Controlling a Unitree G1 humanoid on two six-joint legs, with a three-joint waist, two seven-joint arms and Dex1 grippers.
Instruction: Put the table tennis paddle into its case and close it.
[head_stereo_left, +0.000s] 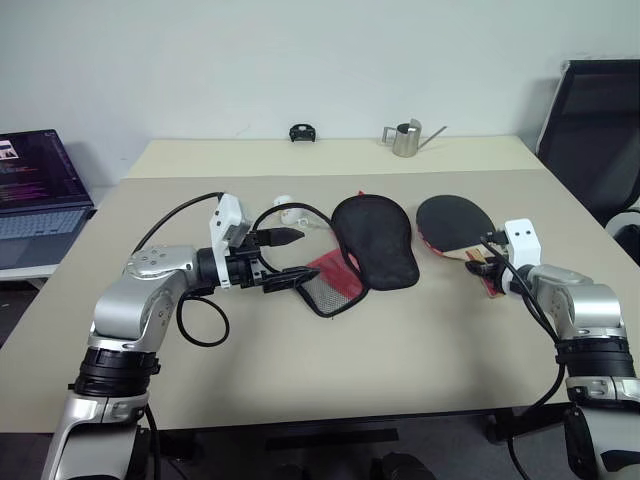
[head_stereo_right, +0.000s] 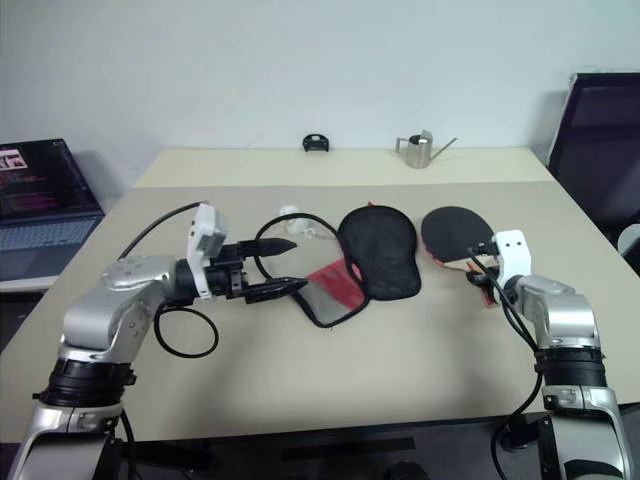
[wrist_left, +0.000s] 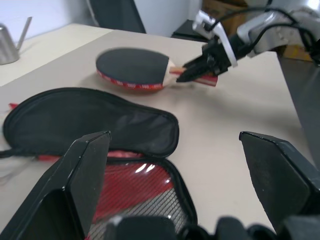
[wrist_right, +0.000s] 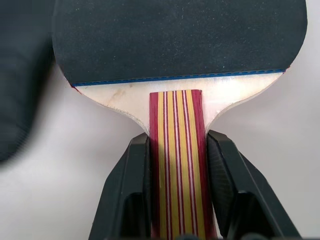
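My right gripper is going to put the table tennis paddle down on the black flap of the open case (head_stereo_left: 376, 237).
The table tennis paddle (head_stereo_left: 452, 220) shows its round black face to the right of the case, and my right gripper (wrist_right: 177, 142) is shut on its red and tan striped handle (wrist_right: 176, 150). I cannot tell whether the blade still touches the table. The case (head_stereo_left: 375, 238) lies open at the table's middle, black flap up and its red mesh-lined half (head_stereo_left: 335, 285) toward me. My left gripper (head_stereo_left: 296, 259) stands open just left of the red half, pointing at it, with nothing between its fingers (wrist_left: 82, 170). A small white ball charm (head_stereo_left: 284, 211) lies behind the left gripper.
A laptop (head_stereo_left: 35, 190) sits on a side desk at far left. A metal watering can (head_stereo_left: 405, 138) and a small black object (head_stereo_left: 302, 132) stand on the far table. A black chair (head_stereo_left: 598, 130) is at the right rear.
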